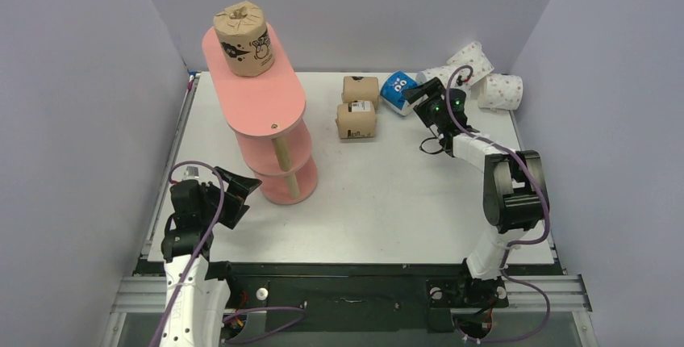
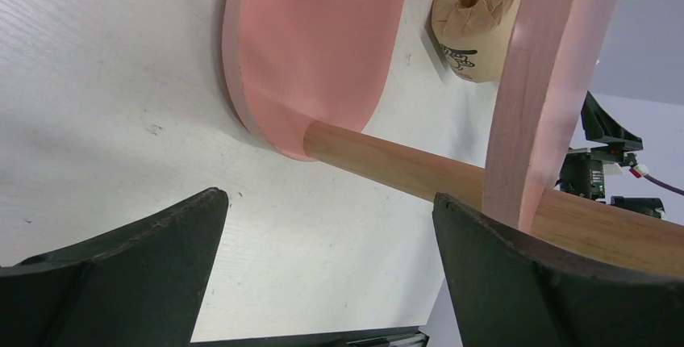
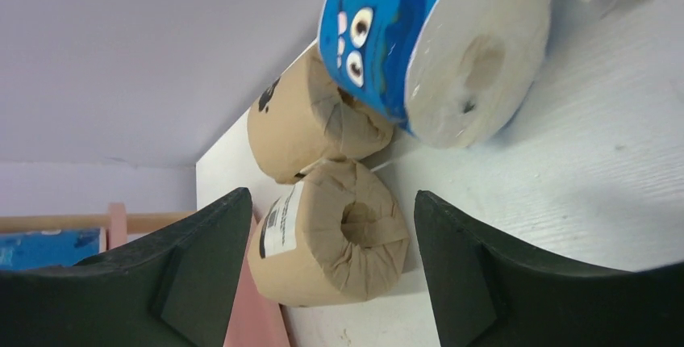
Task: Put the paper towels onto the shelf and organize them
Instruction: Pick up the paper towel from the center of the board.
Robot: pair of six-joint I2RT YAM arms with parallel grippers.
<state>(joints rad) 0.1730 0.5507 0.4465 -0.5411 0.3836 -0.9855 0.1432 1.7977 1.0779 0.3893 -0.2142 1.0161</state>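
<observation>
I move my right gripper to the blue roll next and close it on its white end (image 1: pixel 407 108) (image 3: pixel 431 103), between the center hole and the outer side.
The salmon-pink shelf (image 1: pixel 260 105) stands at the left, and one brown paper towel roll (image 1: pixel 243 39) sits upright on its top board. Two brown rolls (image 1: pixel 360 89) (image 1: pixel 356 119) lie on the table mid-back, with a blue roll (image 1: pixel 395 90) to their right. My right gripper (image 1: pixel 418 94) is open just right of the blue roll (image 3: pixel 427 40). In the right wrist view the nearer brown roll (image 3: pixel 331 238) shows beyond that gripper (image 3: pixel 331 196), untouched. My left gripper (image 1: pixel 242 190) (image 2: pixel 331 198) is open and empty beside the shelf's bottom board (image 2: pixel 314 40) and wooden post (image 2: pixel 387 161).
White rolls with pink dots (image 1: pixel 470 58) (image 1: pixel 500 91) lie at the back right corner, one more (image 1: pixel 436 75) partly behind my right gripper. Grey walls close in the table on three sides. A blue patch (image 3: pixel 48 248) shows between the shelf boards.
</observation>
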